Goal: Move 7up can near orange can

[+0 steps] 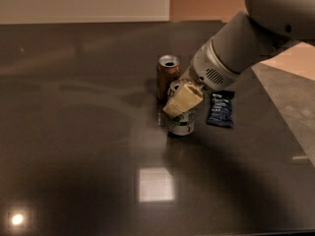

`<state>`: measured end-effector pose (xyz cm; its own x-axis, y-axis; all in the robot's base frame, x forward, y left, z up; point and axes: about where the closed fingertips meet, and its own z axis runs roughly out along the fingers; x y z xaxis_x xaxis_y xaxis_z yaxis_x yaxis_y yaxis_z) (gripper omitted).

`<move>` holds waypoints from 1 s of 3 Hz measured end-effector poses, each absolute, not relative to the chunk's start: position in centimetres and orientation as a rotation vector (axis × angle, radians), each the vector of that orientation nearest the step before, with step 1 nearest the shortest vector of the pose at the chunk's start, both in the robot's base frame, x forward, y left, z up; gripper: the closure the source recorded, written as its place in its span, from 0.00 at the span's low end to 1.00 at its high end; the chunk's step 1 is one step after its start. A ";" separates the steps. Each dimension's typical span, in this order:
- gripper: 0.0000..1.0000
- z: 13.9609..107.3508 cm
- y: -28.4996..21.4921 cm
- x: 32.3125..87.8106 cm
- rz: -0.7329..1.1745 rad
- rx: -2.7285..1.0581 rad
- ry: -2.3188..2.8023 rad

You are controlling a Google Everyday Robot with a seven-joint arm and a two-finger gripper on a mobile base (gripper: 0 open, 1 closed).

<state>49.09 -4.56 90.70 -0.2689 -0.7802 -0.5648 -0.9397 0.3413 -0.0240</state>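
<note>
My gripper is going to release the 7up can, now upright on the dark table. It will put it on the table (pixel 184 111) between the orange can and the dark blue snack packet.
The 7up can (pixel 181 124) is a silvery-grey can with a dark label, standing upright on the dark table just right of centre. My gripper (pixel 181 98) comes in from the upper right and is shut on the can's upper part, one pale finger (pixel 183 100) across its front. The orange can (pixel 168 76) is coppery with an open silver top. It stands upright just behind and a little left of the 7up can, very close to it.
A dark blue snack packet (pixel 221 109) lies flat right of the 7up can. The dark table (pixel 74 132) ends at a right edge, with pale floor (pixel 290 97) beyond. My white arm (pixel 256 28) fills the upper right.
</note>
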 end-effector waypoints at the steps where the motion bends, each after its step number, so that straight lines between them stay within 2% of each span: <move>1: 1.00 90.8 -7.1 50.3 0.377 -1.314 2.178; 3: 1.00 91.8 -9.2 53.4 0.317 -1.119 2.169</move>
